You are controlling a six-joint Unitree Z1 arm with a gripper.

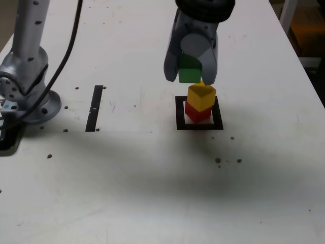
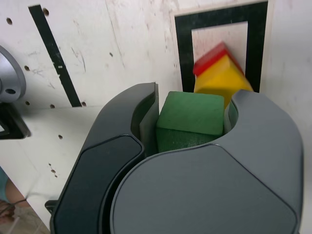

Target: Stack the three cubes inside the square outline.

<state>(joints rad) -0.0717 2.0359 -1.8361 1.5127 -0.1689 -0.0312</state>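
Note:
The green cube that my gripper has will be let go on top of the yellow cube [image 1: 203, 84] [image 2: 224, 87].
A red cube [image 1: 197, 113] sits inside the black square outline [image 1: 180, 113], and a yellow cube [image 1: 201, 96] rests on top of it, turned a little. My gripper [image 1: 191, 76] hangs just above and slightly to the exterior view's left of that stack, shut on the green cube [image 1: 189, 71]. In the wrist view the green cube [image 2: 191, 119] is clamped between the two grey jaws, with the yellow cube [image 2: 222, 80], a red edge [image 2: 210, 59] and the outline [image 2: 183, 53] beyond it.
A thin straight black strip [image 1: 94, 108] lies on the white table at the exterior view's left of the outline. The arm's grey base [image 1: 28, 86] and a black cable [image 1: 71, 46] stand at the far left. The table's right edge [image 1: 304, 71] runs close by.

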